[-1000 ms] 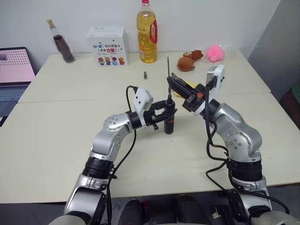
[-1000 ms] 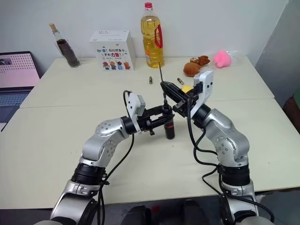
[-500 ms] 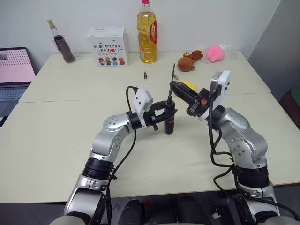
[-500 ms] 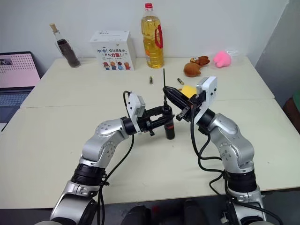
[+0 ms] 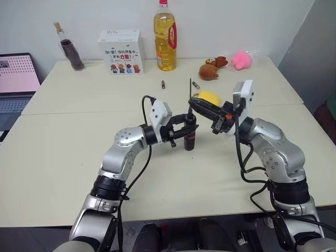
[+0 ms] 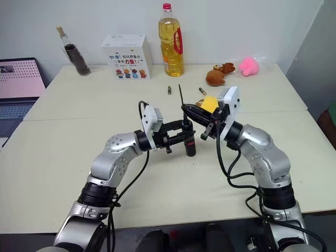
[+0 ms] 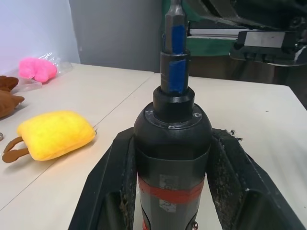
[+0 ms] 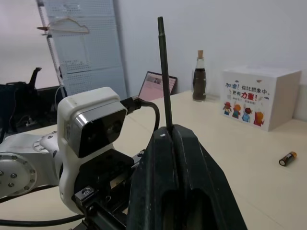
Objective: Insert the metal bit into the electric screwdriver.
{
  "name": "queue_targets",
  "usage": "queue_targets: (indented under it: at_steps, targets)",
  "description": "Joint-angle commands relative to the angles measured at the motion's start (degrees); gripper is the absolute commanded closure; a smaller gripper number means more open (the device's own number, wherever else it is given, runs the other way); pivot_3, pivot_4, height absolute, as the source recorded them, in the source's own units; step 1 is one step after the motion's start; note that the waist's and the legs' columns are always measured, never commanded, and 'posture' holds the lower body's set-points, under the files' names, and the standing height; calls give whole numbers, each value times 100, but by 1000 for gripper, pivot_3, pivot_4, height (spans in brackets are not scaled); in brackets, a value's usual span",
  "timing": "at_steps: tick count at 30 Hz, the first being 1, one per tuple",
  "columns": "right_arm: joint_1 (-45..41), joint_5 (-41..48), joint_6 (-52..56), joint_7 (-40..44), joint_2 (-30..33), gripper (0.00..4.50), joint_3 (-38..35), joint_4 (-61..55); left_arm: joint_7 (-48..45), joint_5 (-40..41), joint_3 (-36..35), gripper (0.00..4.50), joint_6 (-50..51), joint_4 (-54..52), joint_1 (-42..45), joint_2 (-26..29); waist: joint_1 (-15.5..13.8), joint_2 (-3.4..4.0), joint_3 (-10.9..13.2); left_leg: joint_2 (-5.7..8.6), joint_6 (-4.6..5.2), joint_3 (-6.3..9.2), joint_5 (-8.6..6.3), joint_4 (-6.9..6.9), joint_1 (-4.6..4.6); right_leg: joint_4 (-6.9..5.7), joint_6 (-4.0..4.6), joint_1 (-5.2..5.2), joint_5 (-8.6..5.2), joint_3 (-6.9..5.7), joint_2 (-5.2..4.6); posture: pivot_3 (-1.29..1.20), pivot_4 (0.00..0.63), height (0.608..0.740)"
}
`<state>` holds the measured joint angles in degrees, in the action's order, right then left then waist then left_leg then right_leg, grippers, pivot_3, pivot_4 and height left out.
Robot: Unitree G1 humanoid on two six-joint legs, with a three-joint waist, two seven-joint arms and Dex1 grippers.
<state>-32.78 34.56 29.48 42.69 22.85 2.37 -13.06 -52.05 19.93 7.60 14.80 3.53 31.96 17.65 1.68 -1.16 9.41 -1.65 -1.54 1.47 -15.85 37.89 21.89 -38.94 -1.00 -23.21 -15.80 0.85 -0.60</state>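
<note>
My left gripper will put the electric screwdriver, now held upright over the table, down on the table just this side of the seam (image 5: 144, 130), with its bit pointing to the right.
The electric screwdriver (image 5: 189, 137) stands upright over the table, black with a red band and a blue tip (image 7: 172, 38). My left gripper (image 5: 185, 127) is shut on its body from the left. My right gripper (image 5: 193, 103) is shut on the metal bit (image 5: 190, 89), a thin dark rod (image 8: 165, 72) that points up out of its fingers. The bit hangs almost straight above the screwdriver's tip. A grey shaft end (image 7: 173, 9) meets the blue tip; I cannot tell if it is seated.
A yellow plush toy (image 5: 209, 96) lies just behind the right gripper. Two batteries (image 5: 163, 84) (image 5: 196, 84), a brown toy (image 5: 210, 68) and a pink toy (image 5: 240, 59) lie further back. An oil bottle (image 5: 164, 37), a white box (image 5: 119, 51) and a dark bottle (image 5: 68, 50) line the far edge; a laptop (image 5: 16, 79) sits left.
The right wrist has turned and its elbow swung outward, bringing the bit lower and more upright over the screwdriver's tip. The left gripper and the screwdriver have stayed put.
</note>
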Motion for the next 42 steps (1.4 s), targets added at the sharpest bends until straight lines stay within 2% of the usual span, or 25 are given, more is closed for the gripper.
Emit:
queue_targets:
  at_steps: [1,12,15,21,22,25,31,34,38,42]
  targets:
    - [-50,-96,135,338,181,4483,126,290,-142,-112,82,2829,-166,11,82,57,-1,0,0,0,0,0,0,0,0,0,0,0,0,0,0,0,150,740]
    - [0,-386,-79,587,368,4483,187,454,-143,-133,39,2829,-221,80,82,69,-1,0,0,-1,0,1,0,0,0,0,0,0,0,1,0,0,150,740]
    - [-53,-237,24,530,385,3987,13,350,-151,-138,26,2829,-228,158,149,66,-4,0,0,-1,0,1,0,0,0,-1,0,0,0,0,0,0,150,740]
    - [-166,111,434,136,387,2385,-449,-9,-115,-160,15,2829,-343,372,263,-31,0,1,4,-1,0,2,0,1,6,-2,0,-5,0,1,0,0,150,740]
    - [-162,162,510,68,392,2264,-516,-101,-123,-156,20,2829,-350,382,265,-40,0,1,4,-1,0,2,0,0,5,-2,0,-5,0,2,0,0,150,740]
    - [-120,429,805,-136,489,1542,-792,-456,-147,-137,32,2829,-346,406,290,-76,-5,1,4,-1,0,3,0,1,6,-1,0,-5,0,2,-1,0,150,740]
    - [11,1331,1610,-427,1057,212,-1518,-1289,-304,-117,-68,2829,-349,686,560,11,-21,0,6,2,0,2,0,1,11,0,0,-5,0,-2,-2,0,150,740]
    - [116,1688,1871,-454,1383,78,-1777,-1548,-332,-193,-184,2829,-494,1108,953,88,-14,-3,8,3,0,1,0,2,11,0,0,-5,0,-2,0,0,150,740]
    - [318,1744,1908,-843,1429,78,-1864,-1846,-481,-276,-289,2829,-695,1669,1507,330,13,-7,14,0,1,1,0,0,11,1,0,-6,0,-1,9,0,150,740]
    - [1172,1859,1966,-1069,1454,78,-1902,-2522,-1076,-537,-376,2829,-778,2354,2109,1314,14,-17,30,-4,2,7,-1,-2,36,1,0,-29,-1,-5,16,0,150,740]
